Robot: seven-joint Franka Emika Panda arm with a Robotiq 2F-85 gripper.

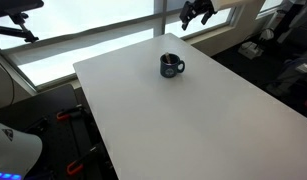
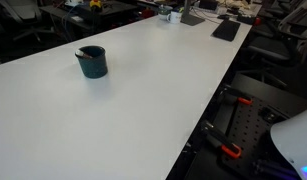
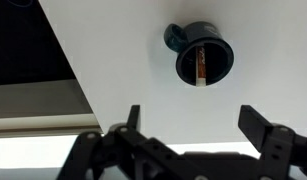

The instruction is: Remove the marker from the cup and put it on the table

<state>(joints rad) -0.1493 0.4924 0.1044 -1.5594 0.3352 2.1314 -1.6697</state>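
The marker's white upper end (image 1: 168,55) (image 3: 201,82) sticks up at the rim of the dark cup, and my gripper will close on it there.
The dark cup (image 1: 171,66) stands upright on the white table (image 1: 193,120), handle to the side; it also shows in the other exterior view (image 2: 91,62) and the wrist view (image 3: 203,58). The reddish marker (image 3: 200,68) stands inside the cup, leaning on its wall. My gripper (image 3: 196,125) is open and empty, well above the table and apart from the cup. In an exterior view it hangs high near the table's far edge (image 1: 198,12).
A window band (image 1: 83,25) runs behind the table's far edge. Dark equipment (image 1: 283,45) stands beside the table. A keyboard-like item (image 2: 226,29) and small things lie at the table's far end (image 2: 173,14). Red clamps (image 2: 231,152) sit below the table edge.
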